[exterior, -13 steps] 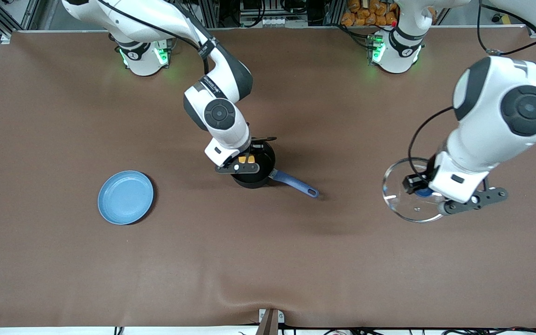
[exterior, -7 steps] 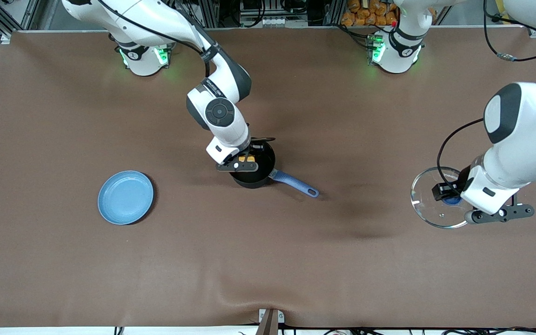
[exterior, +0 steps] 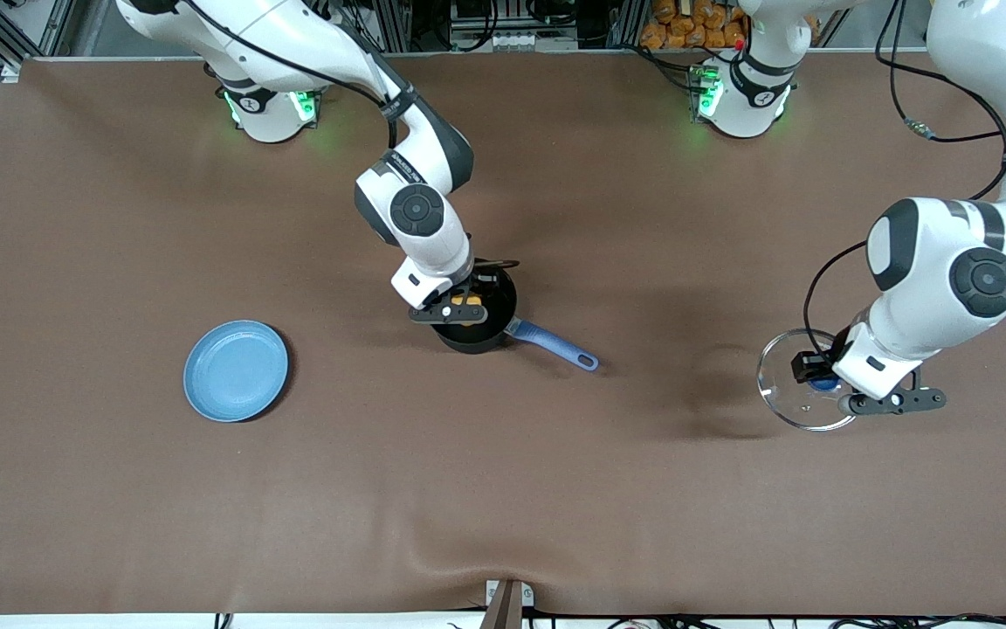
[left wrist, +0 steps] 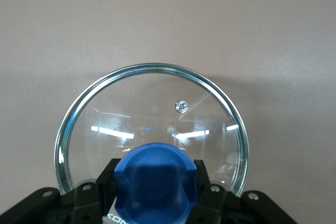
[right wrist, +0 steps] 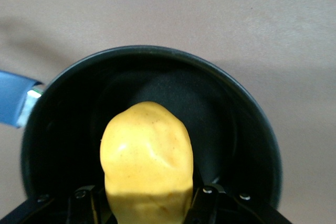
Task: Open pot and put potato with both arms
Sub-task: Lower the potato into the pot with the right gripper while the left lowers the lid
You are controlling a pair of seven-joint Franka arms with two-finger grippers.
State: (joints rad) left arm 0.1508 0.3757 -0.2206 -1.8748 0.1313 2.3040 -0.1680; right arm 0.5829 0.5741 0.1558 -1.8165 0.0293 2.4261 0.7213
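Observation:
I will release the glass lid from my left gripper, flat on the bare brown cloth (exterior: 773, 378), well past the pot's blue handle.
The black pot (exterior: 487, 328) stands uncovered mid-table, its blue handle (exterior: 555, 346) pointing toward the left arm's end. My right gripper (exterior: 466, 302) hangs over the pot's mouth, shut on the yellow-orange potato (exterior: 465, 300). In the right wrist view the potato (right wrist: 147, 161) sits between the fingers of the right gripper (right wrist: 148, 200), above the pot's dark inside (right wrist: 226, 114). My left gripper (exterior: 820, 374) is shut on the blue knob (left wrist: 156, 182) of the glass lid (exterior: 787, 397). It holds the lid level, low over the table near the left arm's end. The lid's rim (left wrist: 152, 68) is partly hidden by the gripper.
A flat light-blue plate (exterior: 236, 370) lies toward the right arm's end of the table, well apart from the pot. Brown cloth covers the table; a small bracket (exterior: 507, 598) sits at its near edge.
The left arm carried the lid away from the pot toward its own end and lowered it, ending slightly back toward the middle. The right gripper sank slightly over the pot with the potato.

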